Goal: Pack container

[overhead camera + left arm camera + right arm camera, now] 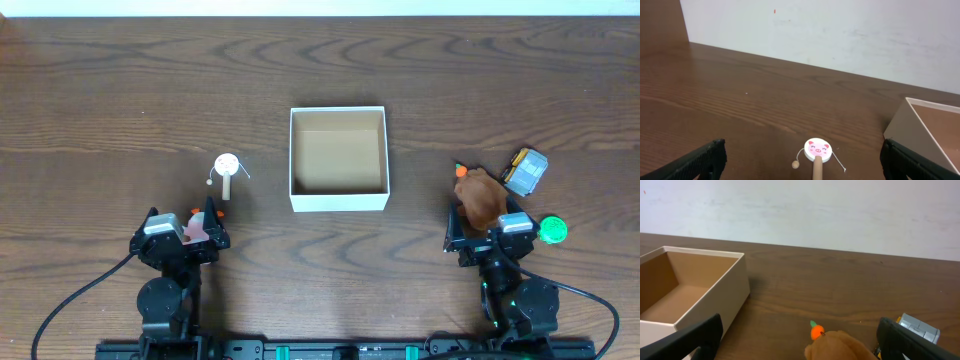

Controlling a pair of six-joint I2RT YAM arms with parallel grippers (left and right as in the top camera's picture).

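Observation:
The robot's right gripper should close on the grey back part [528, 173] [920, 326] of the grey and yellow toy, just beyond the brown plush.
The container [338, 203] is a square white box with a brown inside, at the table's middle; nothing shows inside it. It also shows in the left wrist view [900, 127] and the right wrist view [735, 287]. A pig-face rattle drum [227, 164] lies left of it, just ahead of my open left gripper [182, 216], and shows between the fingers [802, 152] in the wrist view [818, 150]. My right gripper [485, 230] is open [800, 330]. A brown plush [481, 196] with an orange carrot [816, 331] lies just ahead of it [842, 347].
A grey and yellow toy [525, 171] lies right of the plush and shows in the right wrist view [919, 325]. A green ball [553, 230] sits beside the right arm. Something pink and orange [196, 226] shows at the left gripper; I cannot tell what.

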